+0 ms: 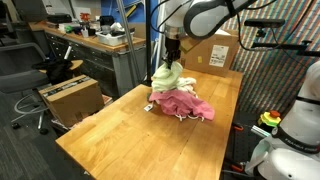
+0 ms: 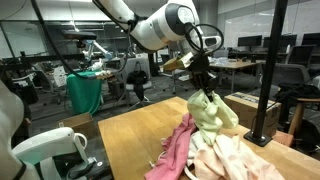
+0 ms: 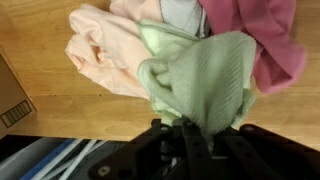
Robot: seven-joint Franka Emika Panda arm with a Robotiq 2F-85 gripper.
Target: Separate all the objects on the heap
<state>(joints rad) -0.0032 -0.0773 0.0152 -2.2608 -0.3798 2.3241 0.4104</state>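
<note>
I need to release the pale green cloth on the bare tabletop (image 1: 105, 134) near the cardboard box on the floor.
My gripper (image 3: 196, 128) is shut on a pale green cloth (image 3: 205, 80), which hangs from the jaws in a bunched fold. In both exterior views the green cloth (image 1: 167, 77) (image 2: 210, 112) is lifted just above the heap (image 1: 182, 102) (image 2: 215, 150) on the wooden table. The heap is mainly a pink cloth (image 1: 185, 105) (image 3: 270, 40) and a cream cloth (image 3: 105, 50) (image 2: 245, 155). A thin white cord (image 1: 150, 108) trails from the heap's edge. The small toy is not visible.
A brown cardboard box (image 1: 212, 50) stands on the table behind the heap. Another cardboard box (image 1: 72, 96) sits on the floor beside the table (image 1: 120, 135). A black pole (image 2: 270, 70) rises close to the heap. Desks and chairs fill the background.
</note>
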